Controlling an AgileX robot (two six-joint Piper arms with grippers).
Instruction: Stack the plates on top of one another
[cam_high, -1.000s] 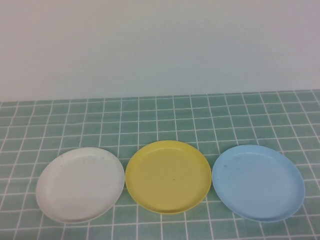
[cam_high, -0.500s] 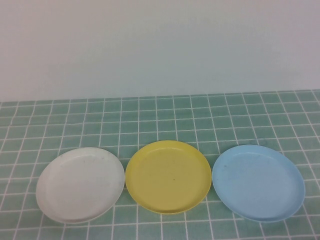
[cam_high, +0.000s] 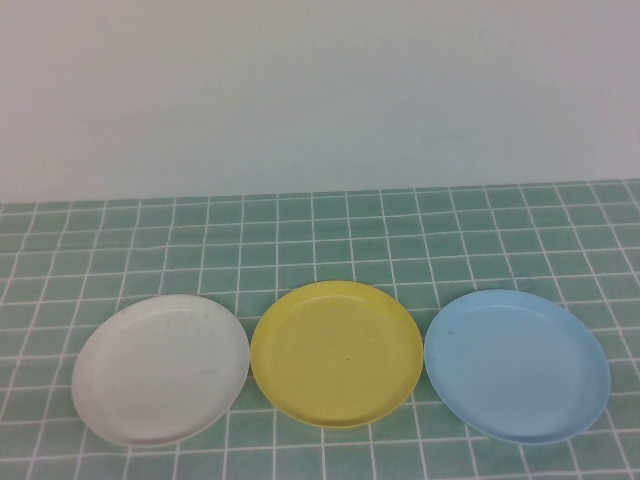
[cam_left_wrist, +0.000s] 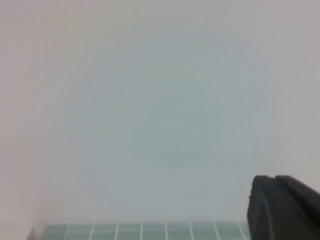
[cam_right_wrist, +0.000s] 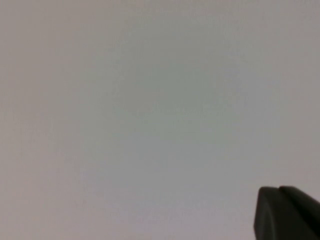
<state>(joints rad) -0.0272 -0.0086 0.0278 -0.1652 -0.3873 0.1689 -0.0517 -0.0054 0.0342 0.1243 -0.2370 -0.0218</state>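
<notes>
My left gripper is going to close on the white plate's rim (cam_high: 77, 386), on the side farthest from the yellow plate.
Three equal plates lie in a row on the green tiled table in the high view, edge to edge: the white plate (cam_high: 160, 369) on the left, the yellow plate (cam_high: 336, 352) in the middle, the light blue plate (cam_high: 516, 364) on the right. Neither arm shows in the high view. My left gripper (cam_left_wrist: 274, 178) shows only in the left wrist view as dark fingertips pressed together, facing the pale wall with a strip of table below. My right gripper (cam_right_wrist: 278, 189) shows only in the right wrist view, fingertips together, facing the bare wall. Both are empty and away from the plates.
A pale wall (cam_high: 320, 90) rises behind the table (cam_high: 320, 240). The tiled surface stretches behind the plates to the wall. The plates lie near the front edge of the high view.
</notes>
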